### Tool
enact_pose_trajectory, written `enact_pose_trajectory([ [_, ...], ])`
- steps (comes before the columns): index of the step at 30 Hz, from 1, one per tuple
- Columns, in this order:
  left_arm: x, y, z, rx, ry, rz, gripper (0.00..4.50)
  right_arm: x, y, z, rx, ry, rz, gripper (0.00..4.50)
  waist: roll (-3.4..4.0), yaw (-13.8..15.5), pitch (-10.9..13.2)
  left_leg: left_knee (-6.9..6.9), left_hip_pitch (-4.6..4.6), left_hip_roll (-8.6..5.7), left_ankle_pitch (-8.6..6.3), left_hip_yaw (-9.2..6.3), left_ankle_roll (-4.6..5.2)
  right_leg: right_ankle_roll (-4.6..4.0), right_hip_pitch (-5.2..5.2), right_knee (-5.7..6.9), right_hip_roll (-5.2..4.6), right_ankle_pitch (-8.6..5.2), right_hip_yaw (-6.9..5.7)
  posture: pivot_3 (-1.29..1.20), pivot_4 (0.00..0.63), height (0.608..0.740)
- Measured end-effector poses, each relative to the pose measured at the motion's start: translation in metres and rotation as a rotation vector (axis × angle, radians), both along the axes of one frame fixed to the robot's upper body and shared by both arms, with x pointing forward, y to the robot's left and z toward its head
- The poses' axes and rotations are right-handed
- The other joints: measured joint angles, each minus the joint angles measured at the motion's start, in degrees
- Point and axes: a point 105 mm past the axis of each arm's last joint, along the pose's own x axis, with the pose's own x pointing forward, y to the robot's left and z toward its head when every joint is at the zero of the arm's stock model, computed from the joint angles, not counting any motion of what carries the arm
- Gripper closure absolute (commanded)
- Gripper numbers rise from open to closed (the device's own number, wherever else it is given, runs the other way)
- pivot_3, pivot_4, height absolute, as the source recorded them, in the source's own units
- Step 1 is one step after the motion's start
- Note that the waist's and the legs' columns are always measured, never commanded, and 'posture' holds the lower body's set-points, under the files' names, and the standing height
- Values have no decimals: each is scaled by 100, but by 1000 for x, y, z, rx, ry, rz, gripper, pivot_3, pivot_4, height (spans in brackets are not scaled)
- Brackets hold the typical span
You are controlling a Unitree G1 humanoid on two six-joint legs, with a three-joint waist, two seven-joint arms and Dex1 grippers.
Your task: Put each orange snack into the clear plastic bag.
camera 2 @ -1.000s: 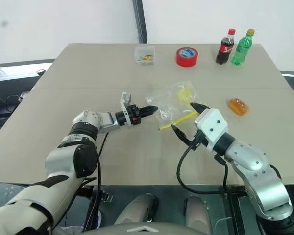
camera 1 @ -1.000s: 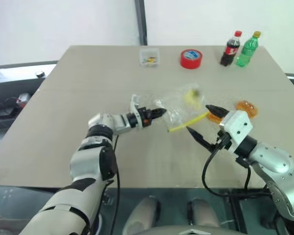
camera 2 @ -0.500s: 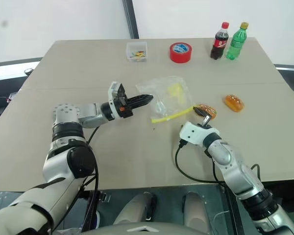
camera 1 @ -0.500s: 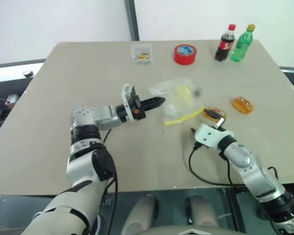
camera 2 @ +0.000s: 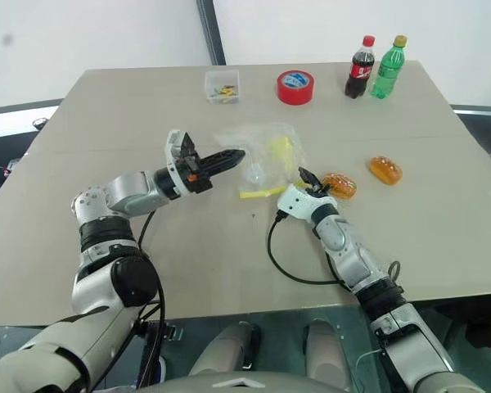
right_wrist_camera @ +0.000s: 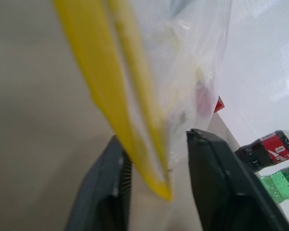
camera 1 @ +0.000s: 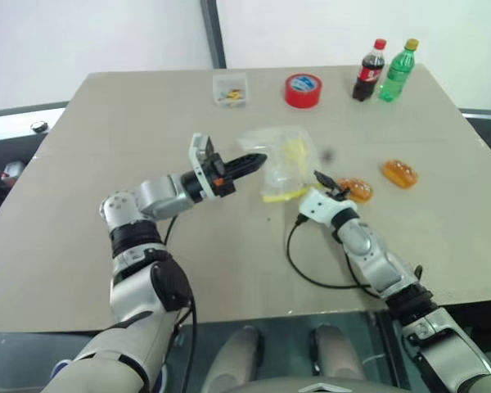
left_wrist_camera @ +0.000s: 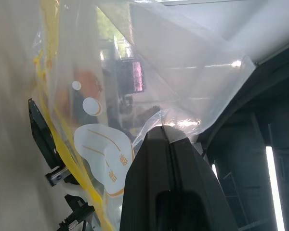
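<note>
My right gripper needs to hold the yellow seal while my left gripper takes the seal's other end [camera 1: 267,198], because my left gripper is pinching the film away from the seal.
The clear plastic bag [camera 1: 285,157] hangs crinkled above the middle of the table, its yellow seal strip [camera 1: 281,195] along the lower edge. My left gripper [camera 1: 254,160] is shut on the bag's left edge and holds it up; the left wrist view shows its fingers [left_wrist_camera: 154,183] pinching the film. My right gripper [camera 1: 321,182] is at the strip's right end, open, with its fingers [right_wrist_camera: 216,183] either side of the yellow strip [right_wrist_camera: 130,106] and a gap still showing. One orange snack [camera 1: 357,189] lies just right of that gripper. The other orange snack [camera 1: 398,173] lies further right.
At the table's far edge stand a small clear box [camera 1: 231,90], a red tape roll [camera 1: 303,90], a cola bottle [camera 1: 367,70] and a green bottle [camera 1: 395,70]. A black cable [camera 1: 311,274] loops on the table beside my right arm.
My right gripper has moved forward to the end of the bag's yellow strip, and its fingers have narrowed around it. My left gripper has lifted the bag higher. The camera has shifted.
</note>
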Motion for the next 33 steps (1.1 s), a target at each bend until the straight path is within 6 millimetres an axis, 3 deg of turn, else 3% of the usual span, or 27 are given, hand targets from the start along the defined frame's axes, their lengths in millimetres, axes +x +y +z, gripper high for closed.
enact_pose_trajectory([
  [2,-1,2,-1,11,-5,19,4500,3,-2,7,20,-15,-7,4440,0,-10,0,0,0,0,0,2,0,0,-1,3,1,0,2,0,150,736],
  [5,-4,7,-3,53,-33,63,4500,7,-6,18,22,-46,-9,4440,0,-23,0,0,2,2,0,8,0,0,-4,8,3,0,7,0,150,736],
  [8,-7,19,-9,144,-64,131,3649,10,-10,29,4,-57,3,4500,1,-28,0,-1,2,3,0,13,-1,-1,-7,9,5,0,13,0,150,736],
  [12,-15,46,-16,415,-196,259,1688,18,-13,59,-15,-87,38,4500,1,-28,1,-5,4,10,0,29,-1,-6,-13,12,11,3,28,0,150,736],
  [13,-16,49,-14,479,-246,282,1461,19,-12,64,-18,-88,47,4500,2,-25,2,-6,4,9,0,29,-1,-7,-14,12,11,3,28,0,150,736],
  [15,-22,58,-6,813,-595,347,1461,25,-6,83,-65,-87,92,4500,7,-13,4,-22,8,16,0,46,-1,-18,-15,-3,13,10,40,0,150,736],
  [19,-44,27,12,963,-1096,271,1461,37,-5,92,-114,-7,96,4500,10,55,5,-32,4,24,0,47,0,-31,-9,-39,16,19,37,0,150,736],
  [23,-68,-9,11,1051,-1433,182,1461,48,-4,94,-128,93,46,4500,10,46,6,-47,2,30,-1,49,1,-32,-20,-42,18,19,38,0,150,736],
  [25,-72,-20,8,1106,-1501,184,1461,50,0,90,-137,138,37,4500,11,36,7,-54,2,32,-1,50,1,-31,-24,-41,21,18,38,0,150,736],
  [33,-58,-31,3,1217,-1491,247,1461,48,13,79,-188,214,48,4500,12,11,8,-54,1,32,-1,56,2,-30,-29,-38,24,19,41,0,150,736],
])
